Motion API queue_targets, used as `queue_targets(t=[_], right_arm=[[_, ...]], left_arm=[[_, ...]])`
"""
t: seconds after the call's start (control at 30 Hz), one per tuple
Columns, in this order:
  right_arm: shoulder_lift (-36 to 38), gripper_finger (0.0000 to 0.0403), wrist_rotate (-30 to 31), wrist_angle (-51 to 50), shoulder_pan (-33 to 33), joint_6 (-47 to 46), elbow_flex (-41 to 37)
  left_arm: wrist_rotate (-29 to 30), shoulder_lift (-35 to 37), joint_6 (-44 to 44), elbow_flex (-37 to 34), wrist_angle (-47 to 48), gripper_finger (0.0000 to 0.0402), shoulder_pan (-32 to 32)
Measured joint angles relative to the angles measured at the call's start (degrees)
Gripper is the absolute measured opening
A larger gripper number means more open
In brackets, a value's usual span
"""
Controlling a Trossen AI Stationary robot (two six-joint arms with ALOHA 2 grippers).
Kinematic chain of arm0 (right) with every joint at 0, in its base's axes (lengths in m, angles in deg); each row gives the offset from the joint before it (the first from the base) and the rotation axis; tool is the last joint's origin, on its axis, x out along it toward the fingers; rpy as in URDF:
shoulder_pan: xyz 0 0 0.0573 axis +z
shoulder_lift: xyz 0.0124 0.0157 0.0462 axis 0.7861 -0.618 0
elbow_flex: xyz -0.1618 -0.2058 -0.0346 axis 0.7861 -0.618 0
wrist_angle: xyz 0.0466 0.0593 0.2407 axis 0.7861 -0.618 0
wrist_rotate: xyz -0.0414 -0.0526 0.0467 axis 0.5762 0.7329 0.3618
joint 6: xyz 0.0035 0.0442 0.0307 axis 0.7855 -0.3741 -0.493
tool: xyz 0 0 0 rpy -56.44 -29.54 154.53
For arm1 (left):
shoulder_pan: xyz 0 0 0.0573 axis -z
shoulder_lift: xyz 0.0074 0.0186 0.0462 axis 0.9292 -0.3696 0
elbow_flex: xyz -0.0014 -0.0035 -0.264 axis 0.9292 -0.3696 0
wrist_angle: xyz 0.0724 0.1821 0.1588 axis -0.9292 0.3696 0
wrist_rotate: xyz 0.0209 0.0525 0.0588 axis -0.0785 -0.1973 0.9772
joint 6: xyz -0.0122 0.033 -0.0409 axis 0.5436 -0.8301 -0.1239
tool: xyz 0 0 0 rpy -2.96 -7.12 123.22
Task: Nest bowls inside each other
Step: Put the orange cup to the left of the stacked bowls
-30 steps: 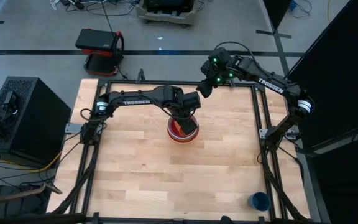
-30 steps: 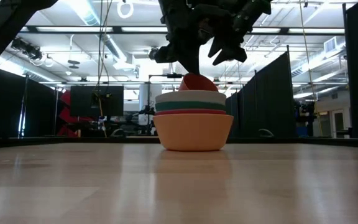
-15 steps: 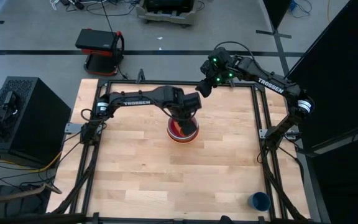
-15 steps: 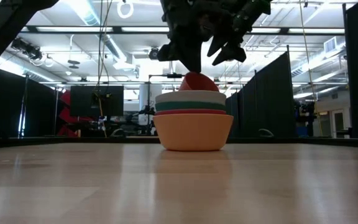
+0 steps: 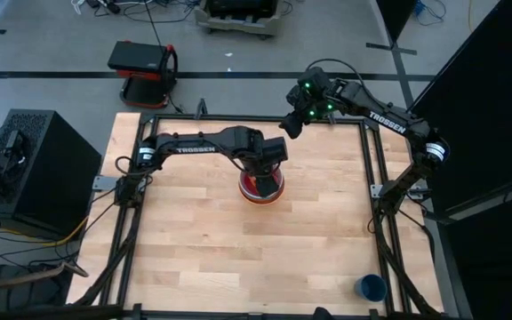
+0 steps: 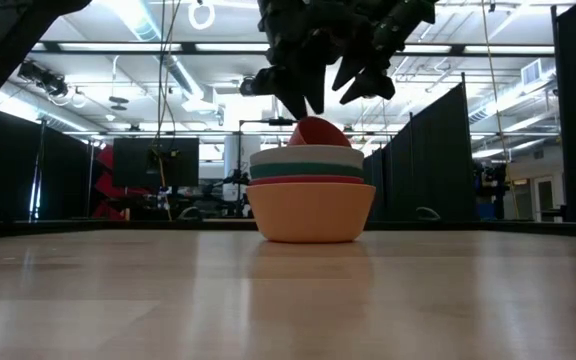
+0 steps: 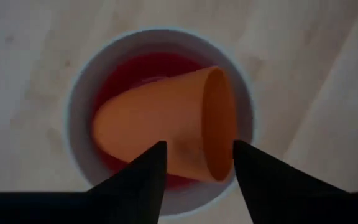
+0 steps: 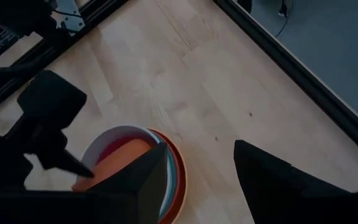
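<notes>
I should use my left gripper to lift the orange cup out by the cup's rim (image 7: 211, 173) and stand it beside the stack, because it sits crooked in the top bowl.
The bowls stand nested in one stack (image 5: 261, 187) at the table's middle: yellow-orange (image 6: 311, 212) at the bottom, then red-orange (image 6: 311, 180), teal (image 6: 306, 168) and white (image 6: 306, 155), with a pink-red inside (image 7: 114, 74) showing in the top. A small orange cup (image 7: 160, 118) lies on its side in the top bowl and pokes above the rim (image 6: 315, 130). My left gripper (image 7: 199, 163) hangs open just above the cup, pointing down. My right gripper (image 8: 199, 168) is open and hovers high, beyond the stack toward the far right (image 5: 290, 127).
A dark blue cup (image 5: 371, 286) stands at the table's near right corner. Black frame rails (image 5: 376, 178) run along the table's edges. Bare wood (image 5: 194, 240) lies around the stack.
My left gripper has opened above the stack. The cup stays on its side in the top bowl. The stack has not moved.
</notes>
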Motion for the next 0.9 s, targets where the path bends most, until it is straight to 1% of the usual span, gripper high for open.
queue_targets(t=[0.07,0.63,0.83,0.9], right_arm=[[0.0,0.0179,-0.03,0.03,-0.07,0.0,0.0],[0.0,0.018,-0.17,0.06,-0.22,0.0,0.0],[0.02,0.0168,-0.48,-0.13,-0.22,0.0,-0.02],[0.0,0.0165,-0.72,-0.22,-0.22,-0.02,-0.02]], left_arm=[[1.88,-0.02,-0.01,0.0,0.93,0.0178,0.0],[5.08,-1.28,-1.49,-0.04,1.97,0.0158,0.01],[3.8,-6.23,-2.67,-0.04,2.78,0.0158,1.53],[3.73,-7.34,-2.7,-0.14,3.08,0.0148,2.16]])
